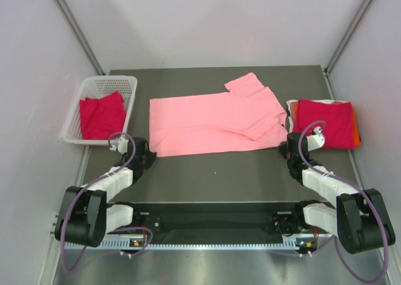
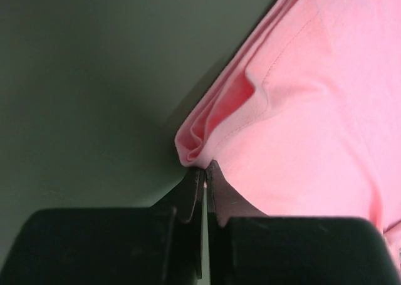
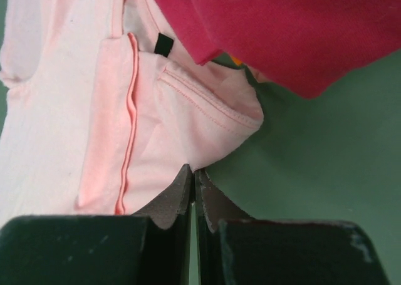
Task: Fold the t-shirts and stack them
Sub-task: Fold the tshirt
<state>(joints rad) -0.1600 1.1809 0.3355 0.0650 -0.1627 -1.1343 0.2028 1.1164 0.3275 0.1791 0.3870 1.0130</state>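
Observation:
My right gripper is pinching the pink t-shirt's near edge short of its bunched shoulder corner [image 3: 249, 117]. I should keep it closed and pull the cloth toward my base next, so it's too early to let go.
A salmon-pink t-shirt [image 1: 213, 122] lies flat across the middle of the table, folded lengthwise, with a sleeve sticking out at the far right. My left gripper [image 1: 149, 153] is at its near left corner. In the left wrist view the gripper [image 2: 204, 167] is shut, pinching the layered corner of the pink cloth [image 2: 301, 109]. My right gripper [image 1: 285, 148] is at the near right corner. In the right wrist view it [image 3: 193, 170] is shut on the edge of the pink cloth [image 3: 62, 109]. A folded crimson t-shirt [image 1: 326, 123] tops a stack at the right, also in the right wrist view [image 3: 301, 28].
A white mesh basket [image 1: 103, 84] at the far left holds another crimson t-shirt [image 1: 100, 116]. An orange edge [image 1: 356, 134] and a white edge [image 1: 291, 106] show under the right stack. Grey walls close in the left, right and back.

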